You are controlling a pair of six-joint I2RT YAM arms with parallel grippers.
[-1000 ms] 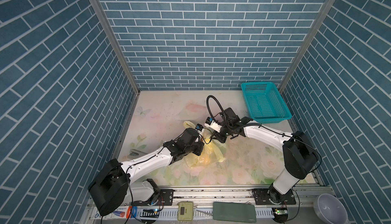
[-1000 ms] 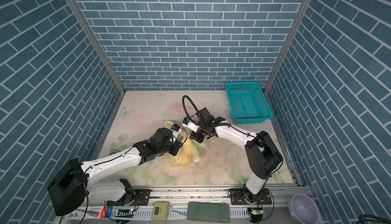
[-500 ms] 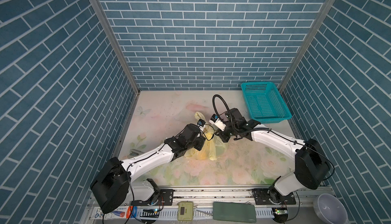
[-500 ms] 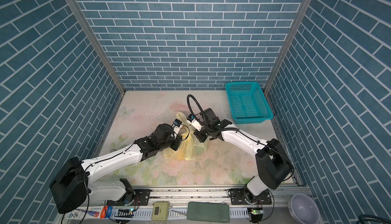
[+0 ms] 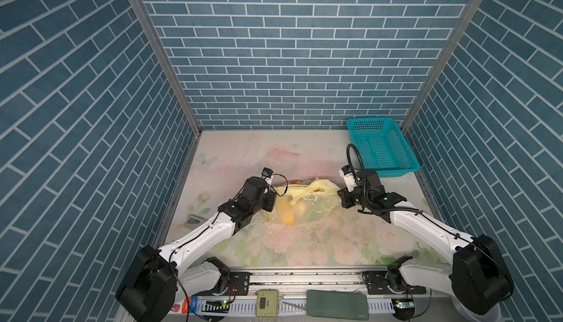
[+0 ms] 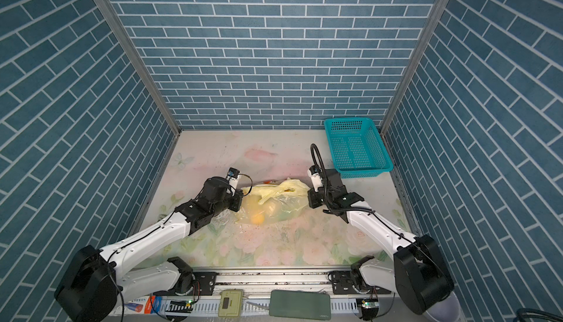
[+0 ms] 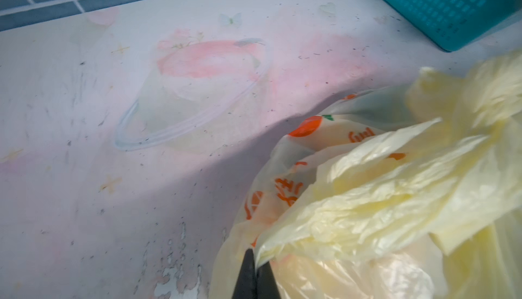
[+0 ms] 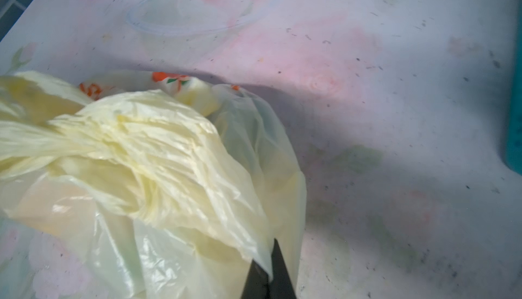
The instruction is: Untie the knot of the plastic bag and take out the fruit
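My grippers are to move back in and take the strips (image 5: 300, 192) beside the bunched knot before pulling apart, as both strips run tight from their ends into that knot.
The pale yellow plastic bag (image 5: 307, 204) lies mid-table between my two grippers, seen in both top views. Its handle strips meet in a bunched knot (image 5: 310, 189) on top. Fruit shows through the film: an orange round piece (image 5: 288, 219) and a yellow one (image 5: 300, 207). My left gripper (image 7: 255, 258) is shut on the end of one strip at the bag's left side (image 5: 272, 201). On the bag's right side (image 5: 342, 199), my right gripper (image 8: 268, 263) is shut on the other strip. Both strips run taut toward the knot.
A teal perforated basket (image 5: 380, 150) stands at the back right, close behind my right wrist. Blue brick walls close in the left, back and right. A metal rail (image 5: 304, 274) with small devices runs along the front edge.
My left gripper closed on its strip. Both grippers moved apart, left and right, away from the middle. The bag is now stretched wide and low between them.
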